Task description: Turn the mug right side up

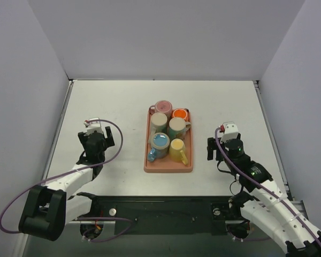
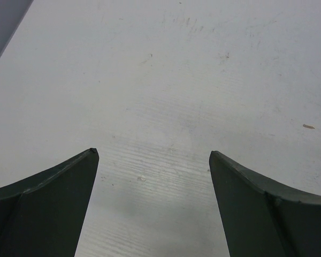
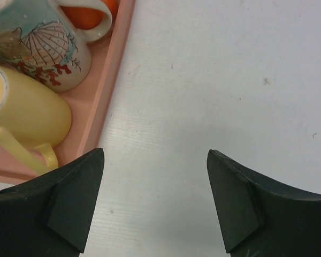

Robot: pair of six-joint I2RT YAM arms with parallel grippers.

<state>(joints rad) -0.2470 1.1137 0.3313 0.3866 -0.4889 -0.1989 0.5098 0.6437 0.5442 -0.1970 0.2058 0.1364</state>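
The yellow mug sits base up among the other mugs, so the robot's right gripper needs to lift it by its handle (image 1: 184,157) and hand it to the left gripper.
A pink tray (image 1: 168,166) in the middle of the table holds several mugs: pink (image 1: 163,107), orange (image 1: 180,113), beige (image 1: 159,122), shell-patterned teal (image 1: 177,127), blue (image 1: 160,142) and yellow (image 1: 177,147). The beige, blue and yellow mugs show flat closed tops and look upside down. My left gripper (image 1: 96,142) is open and empty over bare table (image 2: 154,152), well left of the tray. My right gripper (image 1: 218,150) is open and empty (image 3: 155,152) just right of the tray, near the yellow mug (image 3: 32,115) and shell mug (image 3: 43,48).
The tray's right rim (image 3: 104,107) lies just left of my right fingers. White walls close in the table on the left, back and right. A black rail with the arm bases runs along the near edge (image 1: 160,211).
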